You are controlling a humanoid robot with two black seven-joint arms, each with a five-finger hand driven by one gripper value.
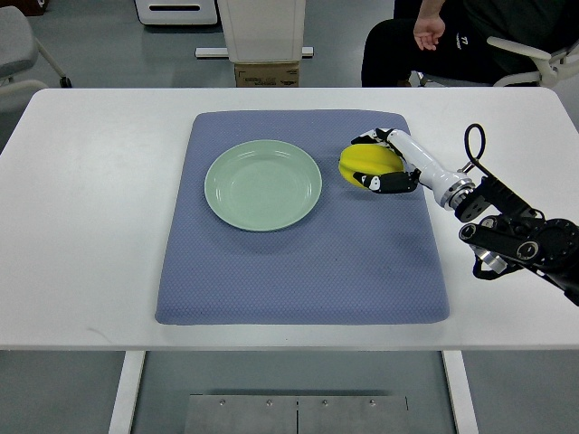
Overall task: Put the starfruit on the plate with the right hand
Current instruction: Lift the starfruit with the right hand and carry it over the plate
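Next, I release the starfruit with my right gripper on the far half of the pale green plate (270,172), near its middle. The starfruit is already lifted off the blue mat.
A yellow starfruit (365,163) is held above the blue mat (298,262), just right of the pale green plate (263,184). My right hand (384,160) reaches in from the right edge and wraps its fingers around the fruit from the right side, thumb below and fingers above. The fruit is already lifted off the mat, a short gap from the plate's rim. The plate holds nothing. No left arm shows in the view.
The mat covers the middle of a white table (81,226). A seated person (452,41) is behind the table's far right edge, one hand resting on the lap. A white stand with a cardboard box (266,72) sits behind the far edge.
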